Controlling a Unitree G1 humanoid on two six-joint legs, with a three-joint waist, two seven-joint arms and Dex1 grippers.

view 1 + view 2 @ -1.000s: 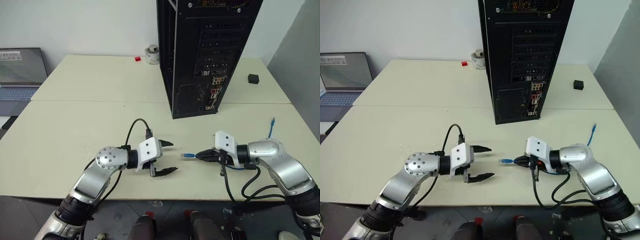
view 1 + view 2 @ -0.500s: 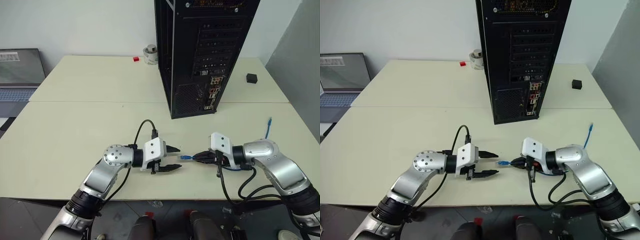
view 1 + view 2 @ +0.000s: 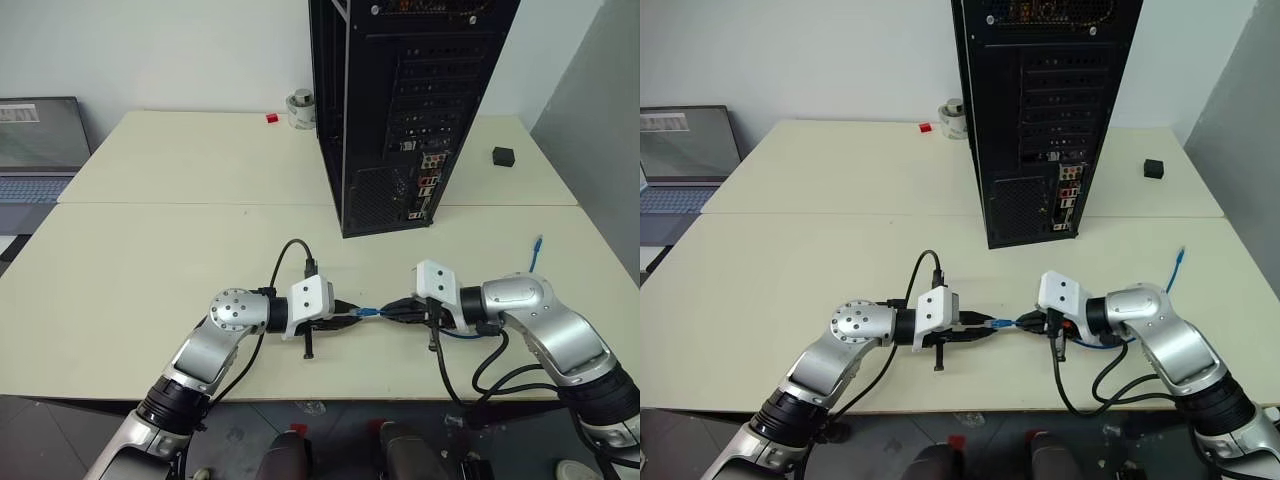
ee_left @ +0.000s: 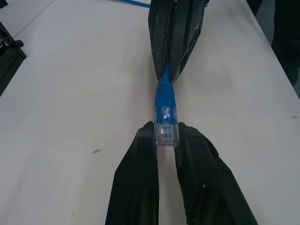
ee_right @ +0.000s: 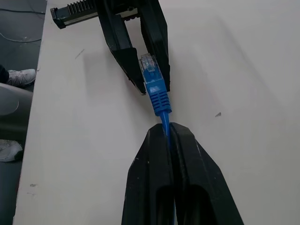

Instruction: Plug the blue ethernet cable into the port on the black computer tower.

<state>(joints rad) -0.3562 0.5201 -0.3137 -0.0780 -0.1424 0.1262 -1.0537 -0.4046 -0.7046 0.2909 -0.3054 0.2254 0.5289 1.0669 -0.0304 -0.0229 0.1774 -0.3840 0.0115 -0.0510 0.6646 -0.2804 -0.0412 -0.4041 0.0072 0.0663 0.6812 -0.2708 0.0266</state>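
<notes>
My right gripper is pinching the thin cord behind the plug. My left gripper should hold the plug while my right gripper opens and takes the blue boot (image 5: 160,100).
The blue ethernet cable (image 3: 368,312) is stretched between my two grippers just above the near table. My left gripper (image 4: 165,133) is shut on its clear plug (image 4: 166,127). Facing it from the right, my right gripper (image 5: 165,129) is shut on the thin cord just behind the blue boot (image 5: 157,92). The cable's other end (image 3: 536,248) sticks up near the table's right edge. The black computer tower (image 3: 400,100) stands upright behind the grippers, its rear face toward me. The port lies among the small connectors (image 3: 428,172) there and is too small to pick out.
A grey laptop (image 3: 40,140) sits at the far left. A small black box (image 3: 505,155) lies right of the tower. A white cup (image 3: 300,108) and a red bit (image 3: 273,118) lie behind it on the left. Black robot cables (image 3: 480,365) hang off the front edge.
My left gripper reached right to the plug and went from wide open to shut on it. The right gripper stayed shut on the cord, almost still.
</notes>
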